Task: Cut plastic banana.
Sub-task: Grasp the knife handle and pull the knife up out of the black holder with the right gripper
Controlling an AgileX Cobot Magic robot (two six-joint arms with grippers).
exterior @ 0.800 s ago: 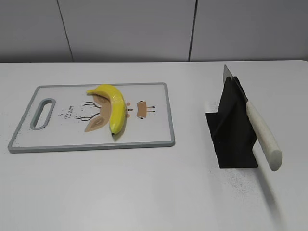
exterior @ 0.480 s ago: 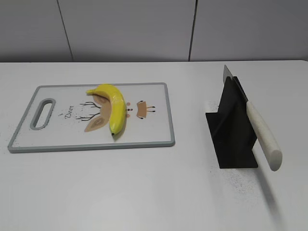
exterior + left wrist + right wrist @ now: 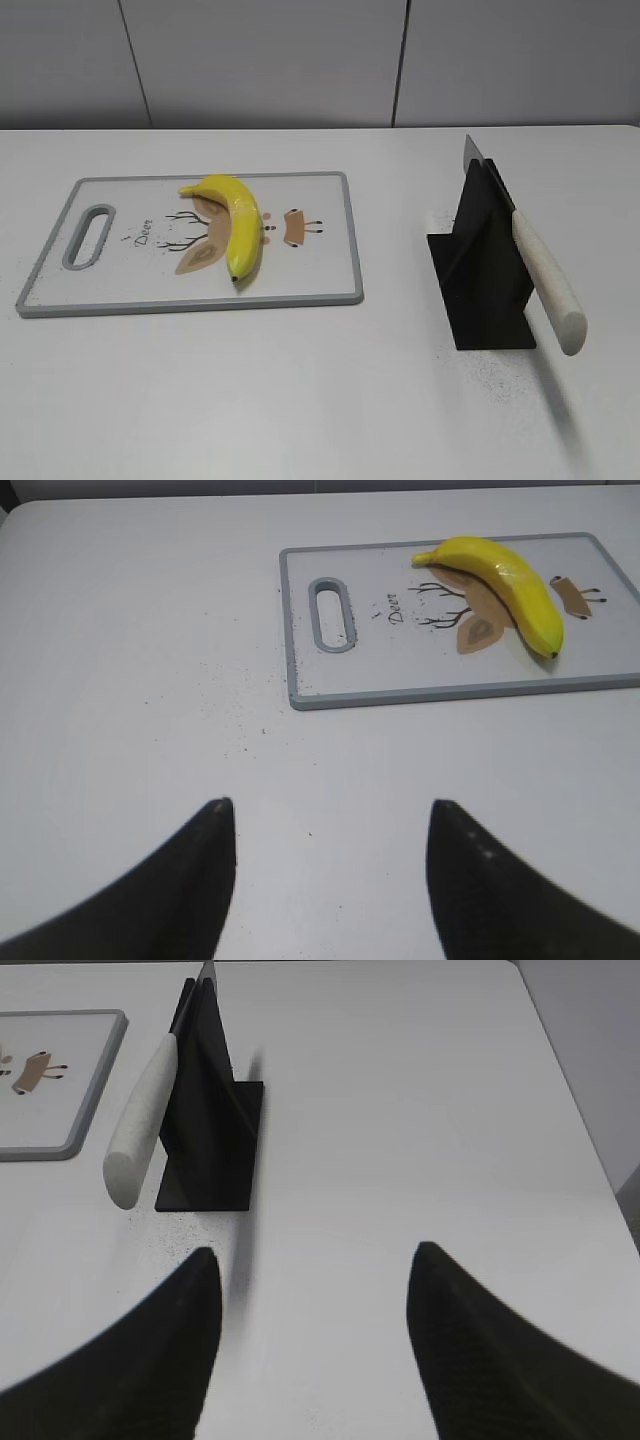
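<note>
Next, my right gripper grips the middle of the white handle (image 3: 545, 275) (image 3: 146, 1115) of the knife that rests in the black stand.
A yellow plastic banana (image 3: 236, 221) lies whole on a grey-rimmed white cutting board (image 3: 310, 275) at the table's left; it also shows in the left wrist view (image 3: 510, 584) on the board (image 3: 400, 675). A knife with a white handle (image 3: 546, 283) rests in a black stand (image 3: 480, 265) at the right, handle toward the front; the right wrist view shows the handle (image 3: 140, 1128) and stand (image 3: 215, 1110). My left gripper (image 3: 330, 810) is open and empty, well short of the board. My right gripper (image 3: 312, 1255) is open and empty, short of the stand. Neither gripper shows in the exterior view.
The white table's right edge (image 3: 575, 1110) runs well to the right of the stand. Dark specks dot the table near the stand (image 3: 490, 375) and left of the board (image 3: 225, 705). A grey wall (image 3: 300, 60) stands behind the table.
</note>
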